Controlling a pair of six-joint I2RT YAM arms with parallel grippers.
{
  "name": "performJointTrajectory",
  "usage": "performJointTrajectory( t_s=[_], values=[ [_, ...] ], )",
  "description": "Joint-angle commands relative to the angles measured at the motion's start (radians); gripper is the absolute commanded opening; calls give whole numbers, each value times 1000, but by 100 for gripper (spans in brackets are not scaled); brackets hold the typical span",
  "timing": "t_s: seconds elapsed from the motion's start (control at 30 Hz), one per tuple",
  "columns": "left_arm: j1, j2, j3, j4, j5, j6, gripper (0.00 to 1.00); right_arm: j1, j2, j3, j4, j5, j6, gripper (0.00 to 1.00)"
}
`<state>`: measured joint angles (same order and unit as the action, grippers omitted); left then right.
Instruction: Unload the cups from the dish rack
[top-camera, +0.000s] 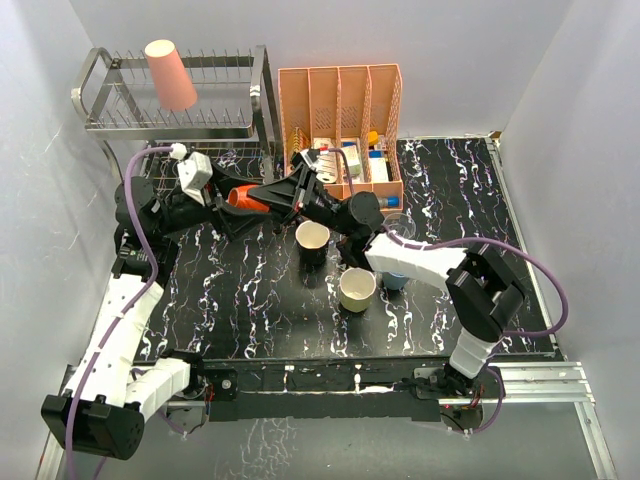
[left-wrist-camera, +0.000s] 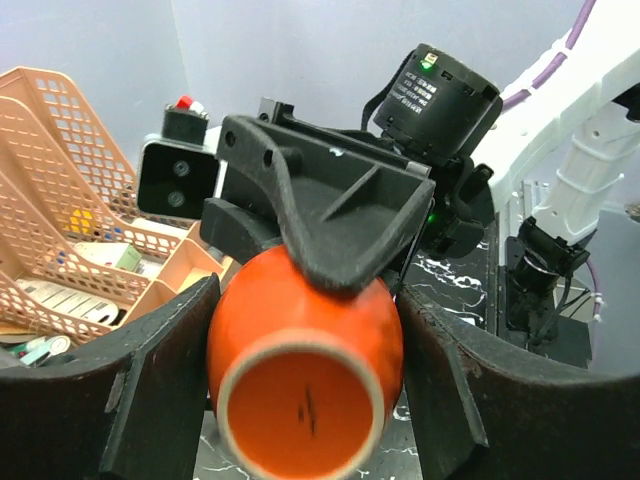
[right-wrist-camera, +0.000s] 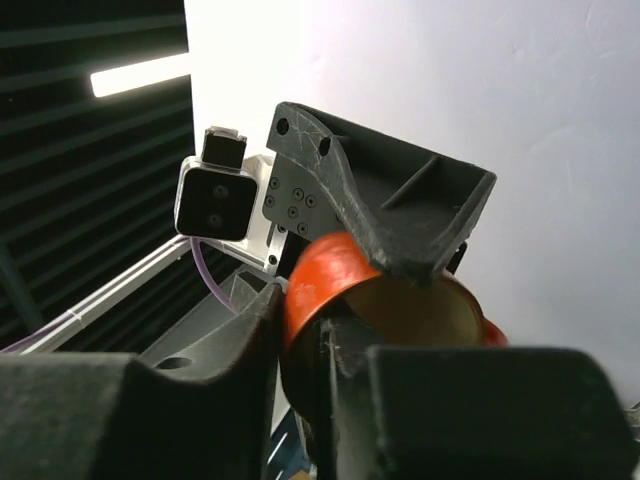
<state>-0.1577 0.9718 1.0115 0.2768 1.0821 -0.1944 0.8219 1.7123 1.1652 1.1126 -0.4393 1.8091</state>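
Note:
The robot's right gripper needs to set the orange cup down on the table (top-camera: 317, 285) beside the pale yellow mug, in front of the black mug.
A tiny orange cup (top-camera: 245, 198) lies on its side in the air in front of the dish rack (top-camera: 100, 125), held between both arms. My left gripper (left-wrist-camera: 310, 392) is shut on its body (left-wrist-camera: 305, 350), its base towards the left wrist camera. My right gripper (right-wrist-camera: 300, 335) pinches the far end of the cup (right-wrist-camera: 330, 270), one finger inside and one outside. A tall pink tumbler (top-camera: 171, 73) stands upside down on the rack's top tier. On the table stand a black mug (top-camera: 312, 241), a pale yellow mug (top-camera: 357, 289), a blue cup (top-camera: 395, 279) and a clear glass (top-camera: 398, 226).
A peach plastic organizer (top-camera: 340, 110) with small bottles stands at the back, right of the rack. The right arm reaches across over the mugs on the black marbled table (top-camera: 250, 310). White walls close in on three sides.

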Motion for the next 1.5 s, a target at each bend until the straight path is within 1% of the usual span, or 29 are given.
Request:
performJointTrajectory(
  t_s=[0.0, 0.03, 0.07, 0.13, 0.17, 0.2, 0.27, 0.3, 0.33, 0.4, 0.43, 0.47, 0.53, 0.6, 0.67, 0.73, 0.8, 0.9, 1.1, 1.2, 1.27, 1.47],
  values=[
    [-5, -22, 0, -162, 28, 230, 0, 3, -42, 6, 124, 53, 6, 9],
    [-4, -24, 6, -206, 20, 278, 0, 2, -49, -8, 119, 54, 2, 8],
    [-4, -25, 13, -258, 9, 324, 6, -1, -57, -23, 113, 53, -2, 8],
    [-5, -22, 29, -355, -19, 397, 62, -17, -81, -52, 84, 41, -24, 8],
    [-4, -15, 42, -412, -45, 424, 83, -29, -95, -68, 38, 28, -43, 8],
    [-3, -6, 57, -466, -73, 435, 95, -42, -116, -85, -7, 12, -66, 8],
    [-3, 23, 94, -573, -122, 452, 97, -77, -168, -122, -140, -23, -128, 8],
    [0, 38, 113, -622, -139, 464, 97, -99, -210, -140, -233, -43, -177, 8],
    [5, 50, 127, -662, -156, 468, 97, -118, -243, -147, -344, -59, -235, 8],
    [24, 65, 140, -704, -176, 465, 97, -148, -308, -128, -618, -58, -411, 8],
    [40, 71, 144, -718, -177, 460, 97, -156, -331, -99, -763, -29, -513, 8],
    [57, 79, 149, -730, -177, 454, 97, -159, -346, -62, -920, 3, -656, 8],
    [102, 106, 165, -754, -177, 430, 97, -157, -344, 25, -1195, 71, -836, 8],
    [170, 143, 196, -778, -162, 395, 97, -155, -330, 75, -1374, 124, -949, 8],
    [249, 182, 231, -787, -135, 348, 97, -136, -310, 106, -1493, 181, -1039, 8],
    [306, 212, 274, -806, -130, 337, 97, -105, -279, 135, -1574, 225, -1096, 8],
    [337, 232, 318, -830, -161, 340, 97, -60, -238, 171, -1645, 275, -1140, 8],
    [347, 242, 377, -862, -234, 353, 97, 15, -164, 234, -1749, 360, -1194, 8],
    [354, 270, 482, -887, -392, 329, 97, 136, 10, 348, -1868, 477, -1267, 8],
    [357, 309, 567, -910, -447, 307, 97, 170, 113, 406, -1920, 511, -1298, 8],
    [360, 347, 657, -933, -480, 291, 97, 186, 163, 436, -1950, 534, -1314, 8],
    [363, 464, 877, -977, -576, 270, 97, 201, 241, 445, -1971, 577, -1343, 8]
  ],
)
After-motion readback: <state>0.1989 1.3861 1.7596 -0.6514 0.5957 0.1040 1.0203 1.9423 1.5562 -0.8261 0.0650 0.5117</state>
